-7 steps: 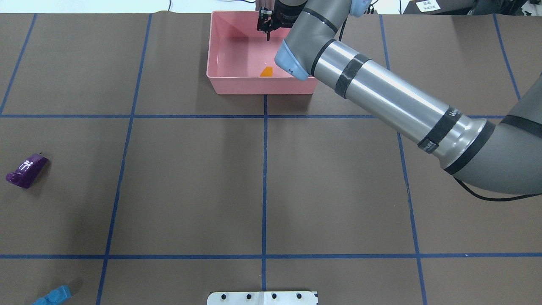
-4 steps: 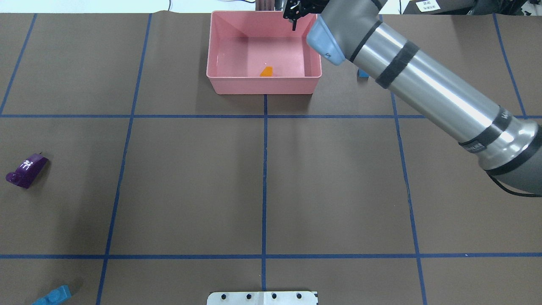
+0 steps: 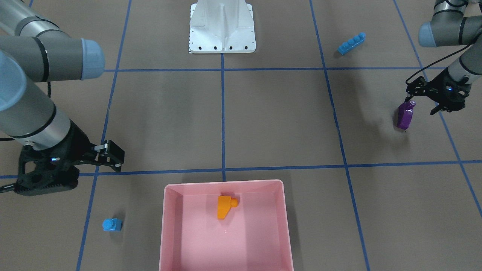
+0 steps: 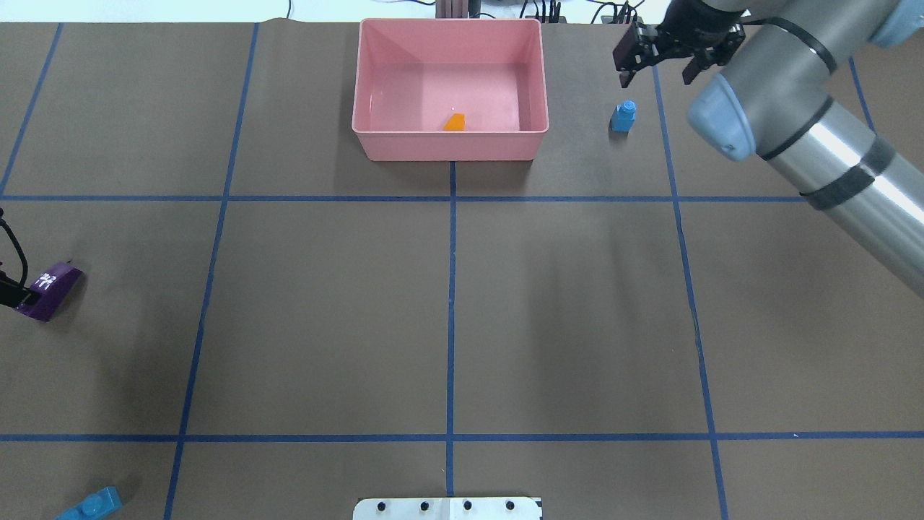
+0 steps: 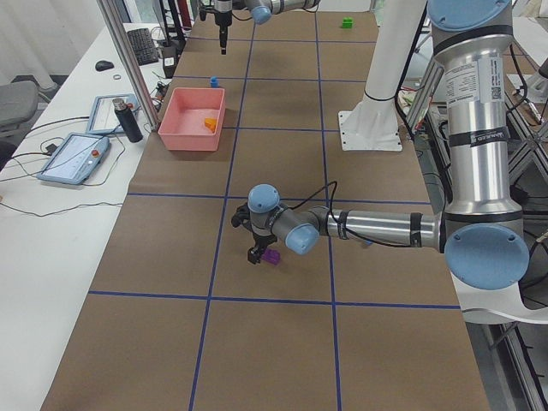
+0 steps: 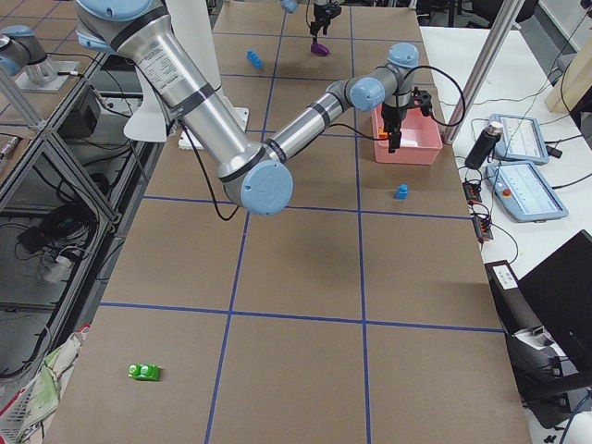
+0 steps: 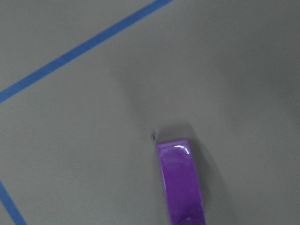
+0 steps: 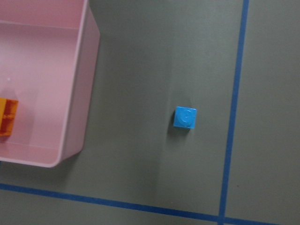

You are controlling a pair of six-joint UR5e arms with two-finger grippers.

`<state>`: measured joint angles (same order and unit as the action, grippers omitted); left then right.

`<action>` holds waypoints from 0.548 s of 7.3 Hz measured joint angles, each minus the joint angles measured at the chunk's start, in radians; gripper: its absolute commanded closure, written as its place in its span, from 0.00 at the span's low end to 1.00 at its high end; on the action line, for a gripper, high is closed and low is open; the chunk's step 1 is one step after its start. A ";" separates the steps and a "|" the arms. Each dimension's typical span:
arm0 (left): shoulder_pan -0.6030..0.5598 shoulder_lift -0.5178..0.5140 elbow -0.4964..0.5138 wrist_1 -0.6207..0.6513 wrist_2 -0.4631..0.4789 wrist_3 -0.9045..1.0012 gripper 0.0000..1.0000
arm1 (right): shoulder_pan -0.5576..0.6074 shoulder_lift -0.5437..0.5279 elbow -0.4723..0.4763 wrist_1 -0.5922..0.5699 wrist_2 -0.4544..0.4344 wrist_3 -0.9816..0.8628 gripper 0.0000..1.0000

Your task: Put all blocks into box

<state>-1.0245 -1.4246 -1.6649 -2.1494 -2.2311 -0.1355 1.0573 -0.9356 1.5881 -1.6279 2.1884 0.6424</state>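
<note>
My right gripper will close on the sides of the small light-blue block (image 3: 112, 225) (image 8: 185, 117), with one finger going between that block and the pink box.
The pink box (image 4: 447, 148) (image 3: 224, 183) stands at the table's far middle with the orange block (image 4: 455, 122) (image 3: 224, 206) lying inside. To its right sits the small light-blue block (image 4: 624, 116) (image 8: 185, 117). My right gripper (image 4: 655, 66) (image 3: 67, 171) hovers open and empty just beyond that block. The purple block (image 4: 47, 289) (image 3: 405, 114) (image 7: 182, 187) lies at the left edge, and my left gripper (image 3: 421, 105) is open just beside and above it, one finger close to its top. The long light-blue block (image 4: 90, 504) (image 3: 351, 43) lies near the front left. The green block (image 6: 143, 372) lies far off on my right.
The white robot base (image 4: 447, 508) is at the near middle edge. Blue tape lines divide the brown table cover. A side table with tablets (image 5: 73, 154) runs along the far edge behind the box.
My right arm has swung from over the box to the right and now hangs by the small light-blue block. The left gripper has come into the overhead view beside the purple block.
</note>
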 measured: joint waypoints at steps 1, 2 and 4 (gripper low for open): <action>0.032 -0.002 0.004 -0.002 0.012 -0.005 0.28 | 0.010 -0.051 0.031 0.002 0.000 -0.035 0.00; 0.051 -0.003 0.008 -0.003 0.022 -0.007 0.62 | 0.014 -0.087 0.043 0.006 -0.001 -0.064 0.00; 0.065 -0.003 0.014 -0.002 0.052 -0.008 1.00 | 0.015 -0.122 0.049 0.012 -0.004 -0.096 0.00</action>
<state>-0.9594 -1.4281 -1.6505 -2.1512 -2.1791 -0.1440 1.0725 -1.0572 1.6372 -1.6163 2.1841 0.5466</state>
